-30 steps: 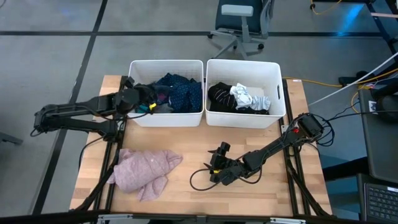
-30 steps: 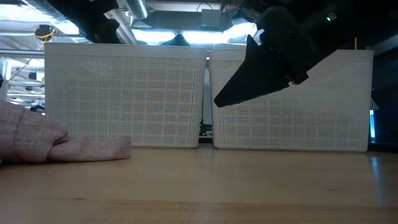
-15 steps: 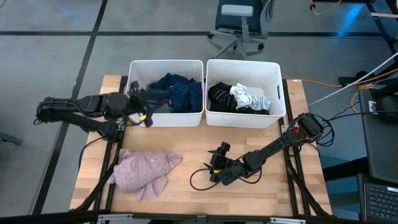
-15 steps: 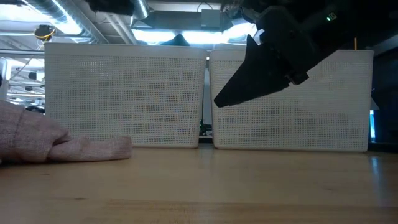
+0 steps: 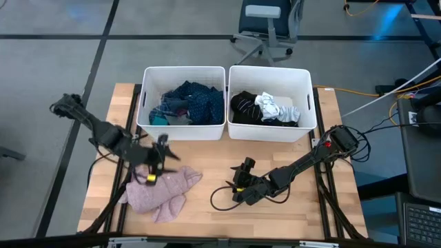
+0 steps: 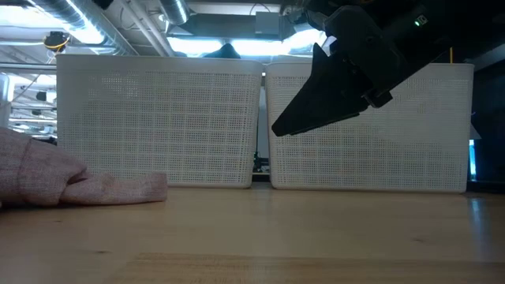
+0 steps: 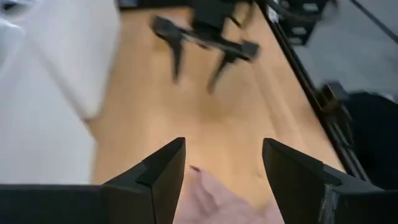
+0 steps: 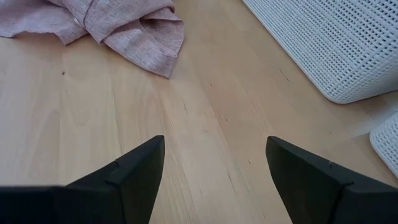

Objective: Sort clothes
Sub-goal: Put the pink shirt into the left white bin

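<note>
The crumpled middle of the pink top (image 5: 165, 186), nearer than the top's far edge, will be gripped next by my left gripper.
A pink woven shirt (image 5: 162, 193) lies crumpled on the near left of the wooden table; it also shows in the low view (image 6: 47, 177) and the right wrist view (image 8: 106, 25). Blue and navy clothes (image 5: 189, 102) fill the left white bin, and black and white pieces (image 5: 265, 107) lie in the right bin. My left gripper (image 5: 165, 150) hangs open just above the pink shirt's far edge (image 7: 211, 199), touching nothing. My right gripper (image 5: 236, 186) waits open, low over the table's middle, pointing toward the pink shirt.
The two white bins (image 5: 150, 127) (image 5: 306, 127) stand side by side along the far edge. Bare wood (image 8: 205, 112) lies between the pink shirt and my right gripper. A dark cable loop (image 5: 219, 200) lies near the right gripper.
My left gripper has swung away from the left bin toward the table's near edge, turning as it went, and now hangs over the pink shirt's far edge. The clothes in the bins and the pink shirt lie as before.
</note>
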You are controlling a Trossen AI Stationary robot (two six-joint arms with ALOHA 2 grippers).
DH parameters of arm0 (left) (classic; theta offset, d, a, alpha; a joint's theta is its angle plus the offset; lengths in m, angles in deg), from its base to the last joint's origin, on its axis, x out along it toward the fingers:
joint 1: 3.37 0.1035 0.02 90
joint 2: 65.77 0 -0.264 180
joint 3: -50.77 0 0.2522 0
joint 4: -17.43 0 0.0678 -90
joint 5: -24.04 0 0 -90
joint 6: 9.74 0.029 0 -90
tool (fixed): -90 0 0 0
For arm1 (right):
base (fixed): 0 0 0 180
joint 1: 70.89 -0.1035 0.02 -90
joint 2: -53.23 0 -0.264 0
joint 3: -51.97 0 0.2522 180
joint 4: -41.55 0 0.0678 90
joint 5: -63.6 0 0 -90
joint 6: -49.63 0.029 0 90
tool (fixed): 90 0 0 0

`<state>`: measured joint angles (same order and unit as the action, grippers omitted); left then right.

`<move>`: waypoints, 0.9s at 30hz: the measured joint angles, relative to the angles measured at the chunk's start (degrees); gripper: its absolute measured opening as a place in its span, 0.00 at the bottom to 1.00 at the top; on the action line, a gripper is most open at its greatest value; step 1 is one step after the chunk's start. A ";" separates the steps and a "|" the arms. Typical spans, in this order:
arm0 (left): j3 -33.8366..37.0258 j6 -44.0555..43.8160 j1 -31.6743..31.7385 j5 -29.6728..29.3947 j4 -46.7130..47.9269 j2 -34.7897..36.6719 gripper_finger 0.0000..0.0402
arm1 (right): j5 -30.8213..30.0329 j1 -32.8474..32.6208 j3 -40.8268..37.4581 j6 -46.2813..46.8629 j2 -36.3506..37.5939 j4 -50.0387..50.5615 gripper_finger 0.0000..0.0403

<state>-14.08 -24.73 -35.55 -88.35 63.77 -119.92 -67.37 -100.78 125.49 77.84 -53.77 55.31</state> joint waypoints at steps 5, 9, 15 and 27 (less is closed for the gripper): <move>0.00 -6.55 -5.05 0.06 0.02 -6.89 0.51 | -0.04 0.00 0.00 0.00 0.00 -0.03 0.70; 0.00 -13.55 -7.91 0.20 2.20 -12.81 0.51 | -0.06 0.00 0.00 0.00 0.00 -0.03 0.70; 0.07 -26.94 -12.24 5.11 7.96 -20.61 0.51 | -0.11 0.02 0.00 0.00 0.00 0.00 0.70; 0.00 -36.04 -16.04 10.31 9.79 -34.66 0.51 | -3.56 0.04 0.00 -0.17 0.00 0.05 0.70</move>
<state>-14.09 -60.77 -51.59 -78.03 73.57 -154.57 -70.93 -100.74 125.49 77.66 -53.77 55.36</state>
